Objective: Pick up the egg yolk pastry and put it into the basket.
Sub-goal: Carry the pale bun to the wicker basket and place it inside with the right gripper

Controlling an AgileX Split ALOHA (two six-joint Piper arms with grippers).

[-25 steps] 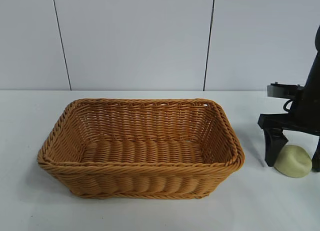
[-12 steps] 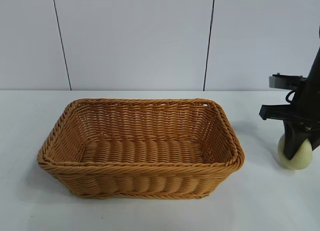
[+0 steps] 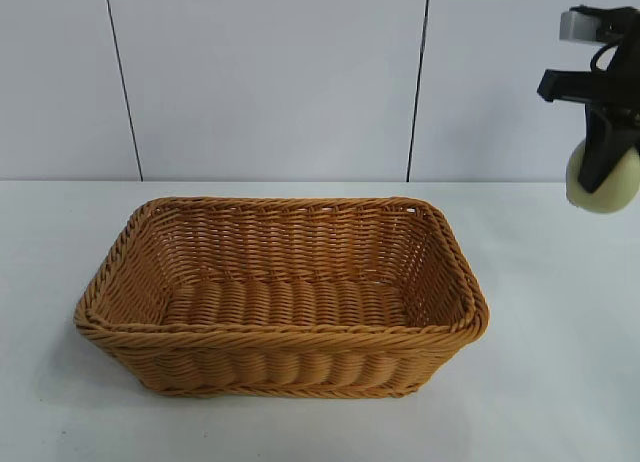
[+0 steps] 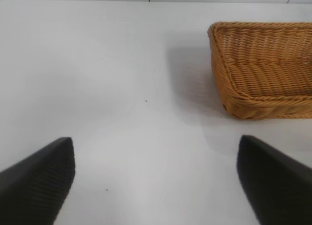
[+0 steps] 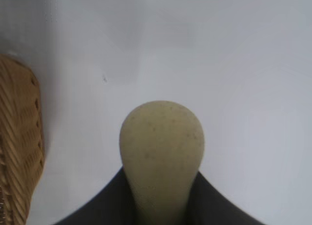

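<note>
My right gripper will release the egg yolk pastry, now hanging high above the table, on the middle of the basket's bottom [image 3: 296, 299].
The pale yellow egg yolk pastry [image 3: 606, 187] hangs high above the table at the far right, squeezed between the black fingers of my right gripper [image 3: 603, 172], which is shut on it. In the right wrist view the egg yolk pastry [image 5: 162, 142] bulges out past the jaws, with the basket [image 5: 19, 152] off to one side below. The orange-brown woven basket [image 3: 282, 337] sits on the table at centre, nothing inside it. My left gripper [image 4: 156, 178] is open over bare table, with the basket [image 4: 263, 105] corner ahead of it; this arm does not show in the exterior view.
A white table [image 3: 560, 402] carries the basket. A pale panelled wall [image 3: 270, 82] with dark seams stands behind.
My right gripper closed on the pastry on the table and has lifted it well up above the table at the right. The left gripper and the basket stayed put.
</note>
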